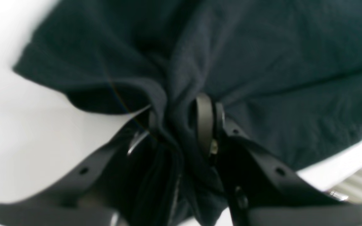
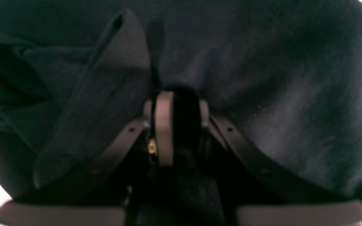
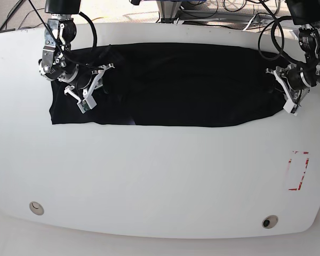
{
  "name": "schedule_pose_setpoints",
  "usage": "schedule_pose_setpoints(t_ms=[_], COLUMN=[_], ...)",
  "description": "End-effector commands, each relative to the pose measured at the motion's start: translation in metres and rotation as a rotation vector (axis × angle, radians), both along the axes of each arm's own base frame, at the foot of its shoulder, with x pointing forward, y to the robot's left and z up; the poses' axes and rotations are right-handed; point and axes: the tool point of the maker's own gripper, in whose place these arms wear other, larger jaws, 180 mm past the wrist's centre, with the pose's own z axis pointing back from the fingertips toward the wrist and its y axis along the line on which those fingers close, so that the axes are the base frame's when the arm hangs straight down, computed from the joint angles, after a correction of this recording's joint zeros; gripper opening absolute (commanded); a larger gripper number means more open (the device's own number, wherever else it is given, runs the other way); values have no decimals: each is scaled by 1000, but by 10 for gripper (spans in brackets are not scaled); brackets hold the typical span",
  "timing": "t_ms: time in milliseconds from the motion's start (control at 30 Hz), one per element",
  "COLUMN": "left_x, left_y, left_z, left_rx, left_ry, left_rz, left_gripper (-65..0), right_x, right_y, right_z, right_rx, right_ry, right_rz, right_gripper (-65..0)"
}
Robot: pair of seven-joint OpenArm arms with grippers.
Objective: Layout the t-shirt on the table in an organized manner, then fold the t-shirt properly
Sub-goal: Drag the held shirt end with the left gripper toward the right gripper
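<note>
My left gripper is to release the black t-shirt's bunched end on the shirt's own middle point(image 3: 190, 95), a little toward the red mark.
The black t-shirt point(image 3: 170, 85) lies spread in a wide band across the far half of the white table point(image 3: 160, 176). My right gripper point(image 3: 98, 80) is over its left end, in the right wrist view point(image 2: 183, 119) shut on dark cloth point(image 2: 262, 94) beside a raised fold. My left gripper point(image 3: 280, 88) is at the shirt's right end, in the left wrist view point(image 1: 178, 125) shut on a bunched pinch of cloth point(image 1: 278, 78) lifted off the table point(image 1: 27, 141). The shirt's left part is creased; its front edge runs fairly straight.
A red dashed rectangle mark point(image 3: 298, 170) is at the table's right side. Two small round holes point(image 3: 36, 207) point(image 3: 269, 221) sit near the front edge. Cables point(image 3: 240, 8) lie behind the far edge. The table edge shows in the left wrist view point(image 1: 341, 166).
</note>
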Motion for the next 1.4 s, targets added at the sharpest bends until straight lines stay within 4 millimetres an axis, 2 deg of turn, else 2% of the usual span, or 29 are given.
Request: schedule_pose_setpoints(t_ms=[0, 67, 300, 567, 667, 733, 1000, 1367], left_x=[11, 9, 1, 2, 0, 0, 16, 30], left_y=[-6, -13, -50, -86, -115, -126, -186, -233], left_z=[30, 38, 46, 44, 41, 40, 52, 45], left_rx=[50, 83, 108, 47, -6, -28, -118, -108], left_ry=[-80, -83, -74, -80, -79, -81, -138, -115], left_rz=[-67, -105, -198, -237, -277, -292, -348, -406], left_gripper=[-539, -539, -539, -539, -539, -537, -537, -536], right_x=[2, 2, 2, 3, 3, 2, 2, 2], right_y=[-5, -5, -5, -5, -5, -5, 1, 6], right_z=[3, 3, 3, 3, 3, 2, 2, 2], right_rx=[-21, -21, -21, -19, -19, -19, -5, 8], right_ry=[-5, -5, -3, -6, -5, -3, -3, -5], right_rz=[-1, -1, -2, -2, -2, -2, -5, -3], right_gripper=[-549, -549, -549, -549, -549, -549, -549, -549])
